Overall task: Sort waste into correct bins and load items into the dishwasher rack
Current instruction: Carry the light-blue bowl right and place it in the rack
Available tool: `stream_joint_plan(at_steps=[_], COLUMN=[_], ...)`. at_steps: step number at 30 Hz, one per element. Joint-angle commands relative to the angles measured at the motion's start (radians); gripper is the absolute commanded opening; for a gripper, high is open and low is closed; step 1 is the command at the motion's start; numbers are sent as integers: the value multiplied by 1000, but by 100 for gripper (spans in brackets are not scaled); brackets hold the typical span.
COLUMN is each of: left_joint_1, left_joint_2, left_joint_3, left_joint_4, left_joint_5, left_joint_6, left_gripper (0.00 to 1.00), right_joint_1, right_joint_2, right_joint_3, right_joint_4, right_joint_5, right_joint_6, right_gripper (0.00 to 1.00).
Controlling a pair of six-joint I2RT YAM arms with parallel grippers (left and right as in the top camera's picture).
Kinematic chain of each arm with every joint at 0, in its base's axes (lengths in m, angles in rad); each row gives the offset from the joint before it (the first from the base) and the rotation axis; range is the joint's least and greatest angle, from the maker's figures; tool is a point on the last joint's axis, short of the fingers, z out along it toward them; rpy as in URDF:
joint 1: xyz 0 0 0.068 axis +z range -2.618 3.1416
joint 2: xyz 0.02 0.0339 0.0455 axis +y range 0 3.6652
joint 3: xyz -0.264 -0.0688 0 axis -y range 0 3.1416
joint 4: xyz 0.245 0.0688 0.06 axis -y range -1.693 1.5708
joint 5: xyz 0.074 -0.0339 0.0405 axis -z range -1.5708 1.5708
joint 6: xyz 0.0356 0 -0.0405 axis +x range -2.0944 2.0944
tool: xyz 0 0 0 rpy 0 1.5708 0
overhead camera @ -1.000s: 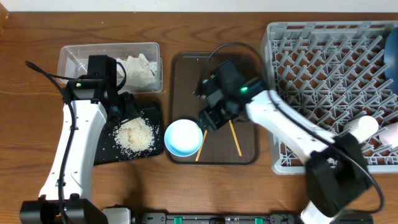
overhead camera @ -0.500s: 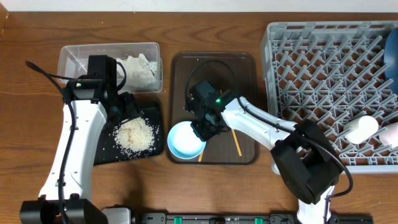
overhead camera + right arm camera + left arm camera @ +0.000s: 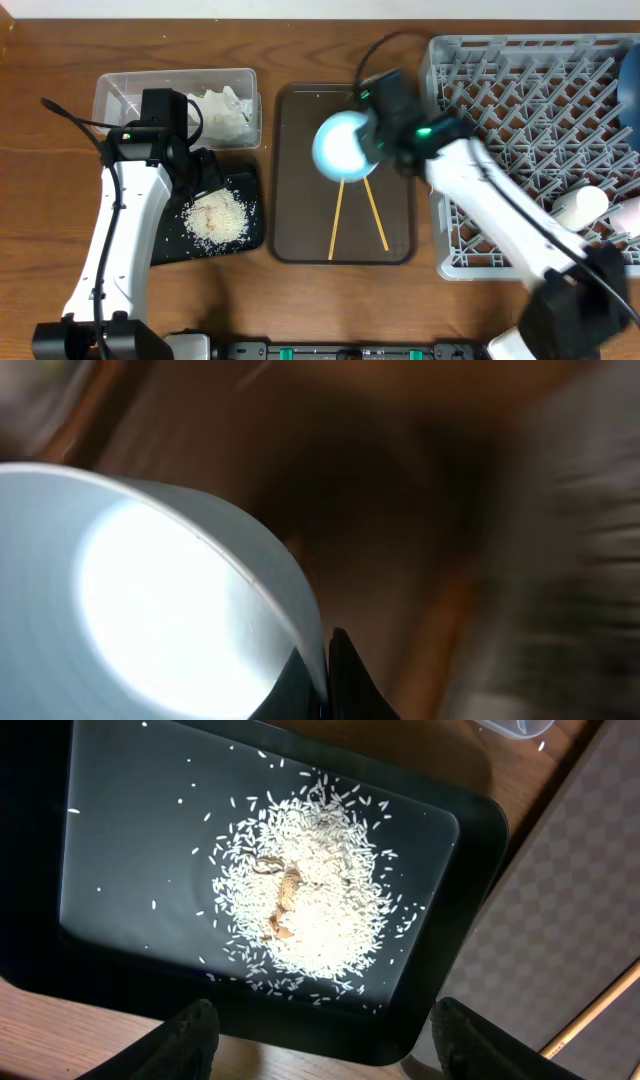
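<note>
Next, I let go of the light-blue bowl with my right gripper among the rack's far wires (image 3: 551,101) near the dark-blue plate.
My right gripper (image 3: 368,141) is shut on the rim of the light-blue bowl (image 3: 343,146), which it holds tilted in the air over the far part of the brown tray. In the right wrist view the fingers (image 3: 345,678) pinch the bowl (image 3: 150,590) wall between them. Two wooden chopsticks (image 3: 337,221) lie in a V on the tray. My left gripper (image 3: 325,1050) hangs open over the far side of the black tray (image 3: 130,840), which holds a heap of rice (image 3: 300,905). The clear tub (image 3: 130,88) holds the crumpled napkin (image 3: 226,108).
The grey dishwasher rack (image 3: 520,130) fills the right side, with a dark-blue plate (image 3: 630,88) at its far right edge and white cups (image 3: 580,205) near its front right. The brown serving tray (image 3: 300,150) sits between the black tray (image 3: 172,240) and the rack.
My right gripper shut on the bowl's rim at the brown tray's front left, then lifted it and carried it back and right toward the rack. The left arm stayed still.
</note>
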Motion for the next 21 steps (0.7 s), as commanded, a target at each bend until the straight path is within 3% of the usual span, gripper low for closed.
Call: stream_joint_plan(at_steps=[1, 8, 21], left_joint_1=[5, 5, 5], left_joint_2=[-12, -12, -12], left_joint_3=[-6, -6, -6], left_joint_4=[-5, -5, -5], left_joint_5=[-6, -6, -6], left_joint_6=[-9, -9, -9], left_gripper=[72, 72, 72], right_joint_1=[-72, -247, -492], right_joint_2=[-50, -42, 109], right_joint_3=[19, 18, 18], right_joint_4=[42, 285, 657], right_joint_5=[309, 692, 717], right_joint_6=[-94, -316, -755], right_gripper=[1, 1, 1])
